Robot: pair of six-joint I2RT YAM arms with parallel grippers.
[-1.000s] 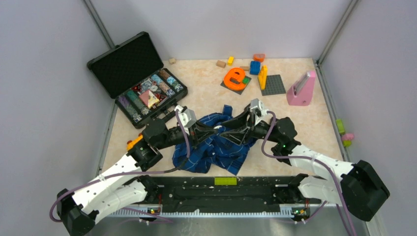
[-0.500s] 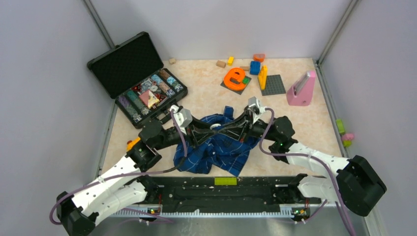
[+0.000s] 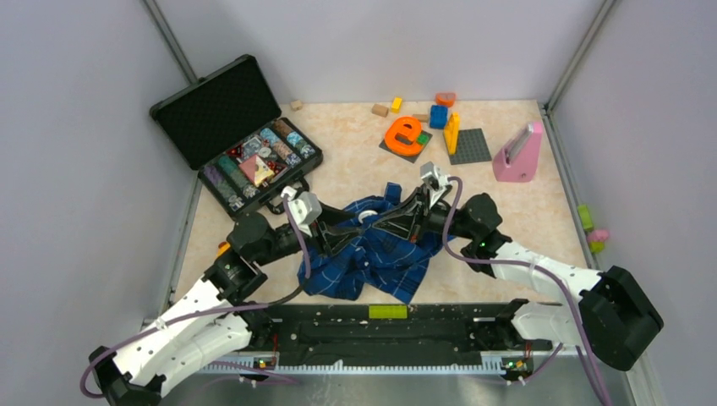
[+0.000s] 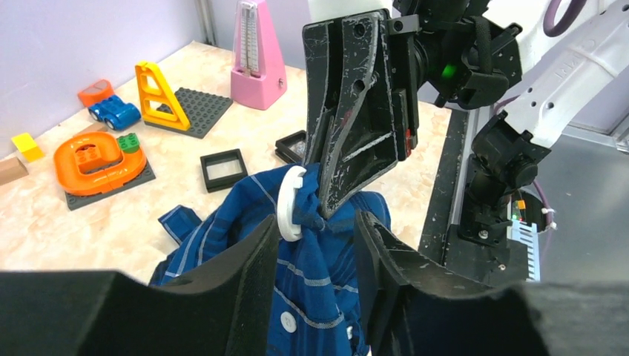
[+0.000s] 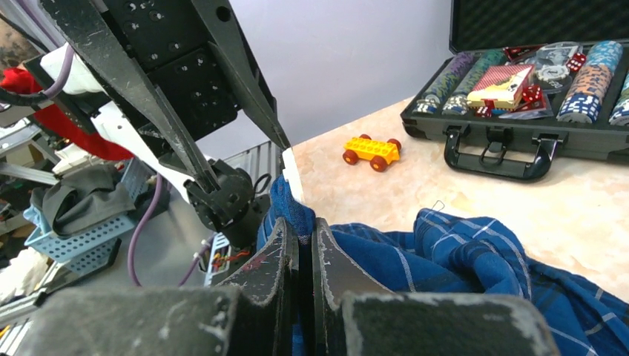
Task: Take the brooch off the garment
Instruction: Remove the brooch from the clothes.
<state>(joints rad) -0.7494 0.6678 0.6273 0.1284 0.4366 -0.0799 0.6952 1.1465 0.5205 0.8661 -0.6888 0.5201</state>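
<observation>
My left gripper is open and empty just short of the brooch, so it should reach farther and pinch the brooch's disc (image 4: 289, 202) before my right gripper opens.
The garment (image 3: 372, 254), a dark blue plaid shirt, lies crumpled between the two arms. My right gripper (image 3: 382, 222) is shut on a raised fold of it (image 5: 297, 211). The brooch (image 4: 291, 202), a small pale round disc seen nearly edge-on, sits on that fold just beside the right fingertips; it also shows in the right wrist view (image 5: 291, 174) and as a pale spot from above (image 3: 369, 216). My left gripper (image 4: 315, 230) stands open just short of the brooch, with only hanging cloth between its fingers (image 4: 248, 259).
An open black case (image 3: 254, 161) of chips stands at the back left. An orange toy (image 3: 406, 133), a grey baseplate (image 3: 470, 145) and a pink metronome (image 3: 517, 152) stand at the back. Black square frames (image 4: 223, 169) lie behind the shirt. A yellow toy car (image 5: 371, 150) lies near the case.
My left gripper has opened and drawn back to the left. My right gripper has shut on the shirt fold by the brooch and shifted left.
</observation>
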